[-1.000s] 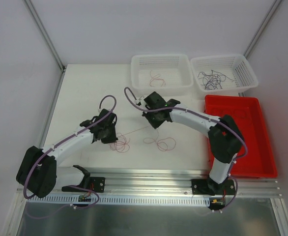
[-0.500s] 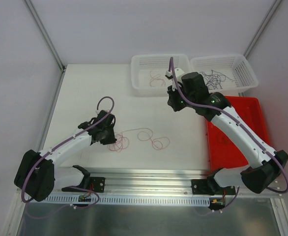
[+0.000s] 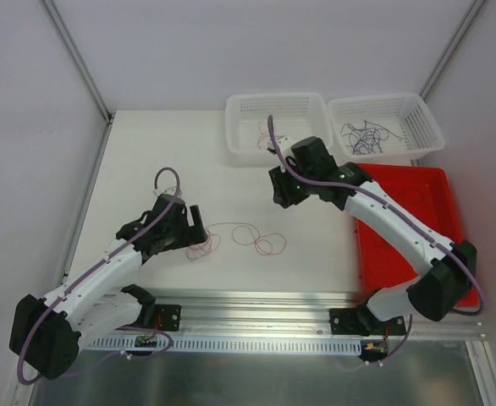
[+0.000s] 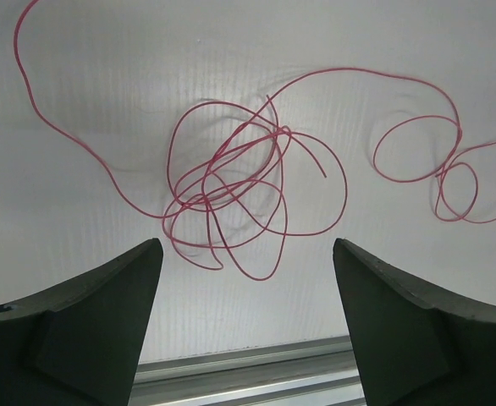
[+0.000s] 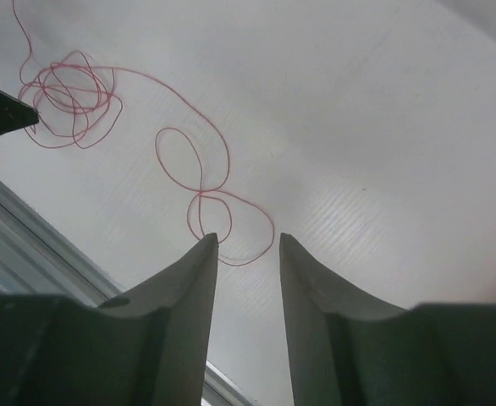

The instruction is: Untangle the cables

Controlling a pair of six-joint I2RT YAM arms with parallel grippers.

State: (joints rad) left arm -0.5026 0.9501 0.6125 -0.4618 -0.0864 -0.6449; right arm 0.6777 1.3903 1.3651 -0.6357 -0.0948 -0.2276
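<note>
The cable's small loops lead into a loose tangled heap, so the robot's left gripper needs to pinch the heap's crossing pieces (image 4: 199, 200) while its right gripper pulls the loops away.
At least two red cables (image 3: 204, 247) lie loose on the white table, with a tangled bunch (image 4: 228, 188) at the left and a chain of small loops (image 4: 451, 179) at the right. My left gripper (image 3: 192, 230) hovers just left of the bunch, and in its wrist view it (image 4: 246, 247) stands wide open with nothing between the fingers. My right gripper (image 3: 279, 196) hangs above and beyond the loops. Its wrist view shows it (image 5: 246, 238) open and empty, with the loops (image 5: 199, 169) beneath its tips. More cables, red (image 3: 271, 137) and black (image 3: 362, 135), lie in the two baskets.
Two white baskets stand at the back, the left one (image 3: 244, 144) and the right one (image 3: 421, 127). A red tray (image 3: 417, 254) lies at the right, under my right arm. An aluminium rail (image 3: 256, 309) runs along the near table edge.
Both grippers have opened and let go of the red cables, which now lie slack. The right gripper swung up toward the baskets, then came back a little. The left gripper rose a little.
</note>
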